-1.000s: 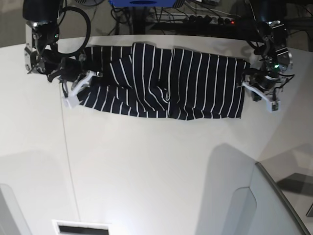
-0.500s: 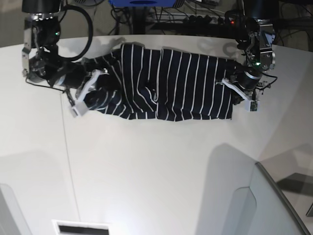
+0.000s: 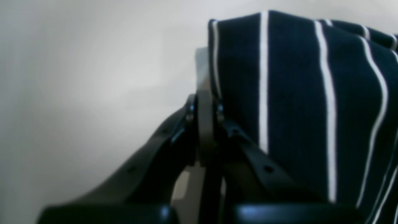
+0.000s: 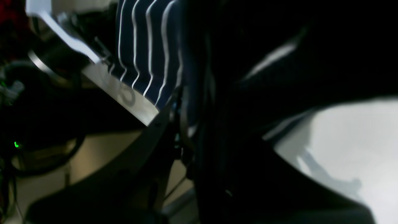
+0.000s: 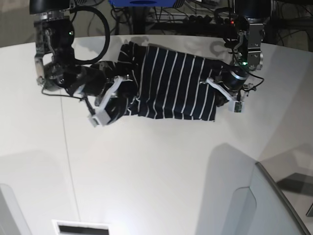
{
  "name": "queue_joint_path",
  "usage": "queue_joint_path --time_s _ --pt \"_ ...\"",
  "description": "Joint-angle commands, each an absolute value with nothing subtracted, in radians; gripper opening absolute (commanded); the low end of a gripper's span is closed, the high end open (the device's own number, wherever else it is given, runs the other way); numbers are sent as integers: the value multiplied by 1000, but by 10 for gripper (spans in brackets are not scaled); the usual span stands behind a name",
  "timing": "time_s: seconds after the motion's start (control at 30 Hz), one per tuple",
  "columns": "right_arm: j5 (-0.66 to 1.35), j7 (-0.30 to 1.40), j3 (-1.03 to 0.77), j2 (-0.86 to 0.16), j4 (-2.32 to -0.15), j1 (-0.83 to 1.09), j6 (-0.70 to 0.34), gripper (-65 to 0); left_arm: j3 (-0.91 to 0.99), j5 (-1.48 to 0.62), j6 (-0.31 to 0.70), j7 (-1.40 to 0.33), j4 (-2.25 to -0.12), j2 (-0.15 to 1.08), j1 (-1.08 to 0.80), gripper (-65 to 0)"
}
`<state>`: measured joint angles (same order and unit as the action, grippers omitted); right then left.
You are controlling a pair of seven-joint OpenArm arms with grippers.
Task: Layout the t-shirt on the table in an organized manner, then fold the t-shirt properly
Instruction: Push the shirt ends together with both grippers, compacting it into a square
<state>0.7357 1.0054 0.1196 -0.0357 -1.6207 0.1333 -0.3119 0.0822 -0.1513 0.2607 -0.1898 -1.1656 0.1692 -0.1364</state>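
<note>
My right gripper holds the t-shirt's crumpled end, so it should put that down and grab the t-shirt's striped edge [image 5: 209,110] near my left gripper.
The dark navy t-shirt [image 5: 171,83] with thin white stripes lies bunched between both grippers on the far part of the white table [image 5: 156,171], only its left end lifted. My left gripper [image 5: 221,94], on the right of the base view, is shut on the shirt's right edge. In the left wrist view, the gripper [image 3: 203,99] pinches the edge of the striped cloth [image 3: 295,93]. My right gripper [image 5: 110,100], on the left of the base view, is shut on the crumpled left end. In the right wrist view, dark cloth [image 4: 146,46] drapes over the gripper [image 4: 183,121] and hides most of it.
Cables and a power strip [image 5: 210,19] lie beyond the table's far edge. A grey panel [image 5: 274,196] rises at the lower right. A black slot [image 5: 80,227] sits at the near edge. A thin seam line [image 5: 68,156] runs down the table's left side.
Both grippers have moved toward each other, holding the shirt. The cloth, spread wide a second ago, is now narrower and more bunched, and its left end has risen higher.
</note>
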Motion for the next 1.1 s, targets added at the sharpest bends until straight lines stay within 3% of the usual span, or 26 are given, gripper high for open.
queue_joint_path --time_s 0.0,0.37,0.87,1.07 --pt "774 989 142 -39 -1629 105 -323 -644 51 -139 278 -254 -1165 165 -140 -650" --pt "776 1018 171 -84 -1612 30 -176 -644 -166 -134 278 -254 -1165 148 -136 -650" --pt "773 1095 174 -82 -1492 -30 -168 -644 -232 -134 274 -255 -1165 128 -108 -650" --pt "773 1092 294 -74 -1495 -45 -166 -644 -232 -134 274 -255 -1185 131 -110 -650"
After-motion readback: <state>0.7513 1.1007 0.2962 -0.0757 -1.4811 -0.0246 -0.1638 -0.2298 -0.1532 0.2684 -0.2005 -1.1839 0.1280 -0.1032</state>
